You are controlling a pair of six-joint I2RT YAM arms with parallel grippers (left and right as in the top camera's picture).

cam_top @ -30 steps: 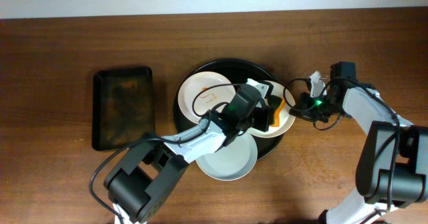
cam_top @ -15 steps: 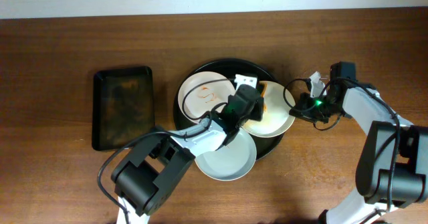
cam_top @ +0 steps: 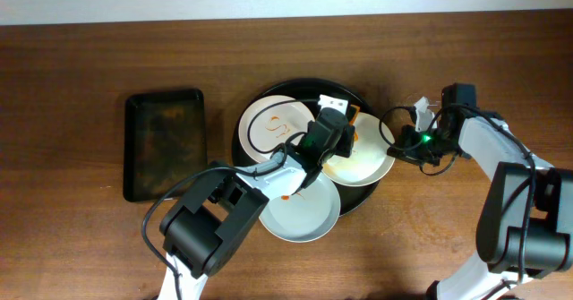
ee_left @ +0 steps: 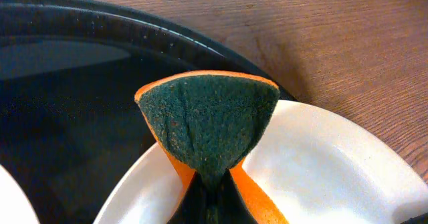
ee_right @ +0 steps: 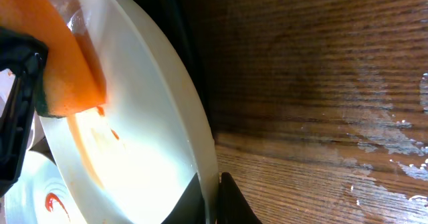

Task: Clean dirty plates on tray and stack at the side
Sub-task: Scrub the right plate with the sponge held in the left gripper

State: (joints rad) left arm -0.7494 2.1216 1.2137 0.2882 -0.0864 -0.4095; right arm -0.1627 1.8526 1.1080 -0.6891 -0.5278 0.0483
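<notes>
The orange-stained deep plate will go down on the wooden table (cam_top: 457, 134) by the wet patch, off the round tray, from my right gripper.
A round black tray (cam_top: 269, 161) holds three white plates. My right gripper (cam_top: 392, 145) is shut on the rim of the right plate (cam_top: 367, 161), seen up close in the right wrist view (ee_right: 154, 130) with orange smears. My left gripper (cam_top: 333, 137) is shut on an orange sponge with a green scrub side (ee_left: 207, 127) and presses it on that plate's far-left part (ee_left: 321, 164). The sponge also shows in the right wrist view (ee_right: 63, 63). A far-left plate (cam_top: 273, 125) bears red sauce marks. A near plate (cam_top: 300, 215) overhangs the tray's front edge.
A dark rectangular baking tray (cam_top: 164, 142) lies on the wooden table (cam_top: 72, 85) to the left of the round tray.
My left gripper with the sponge has moved left and toward the far side across the right plate, then a little right again. The right gripper keeps its hold on the rim.
</notes>
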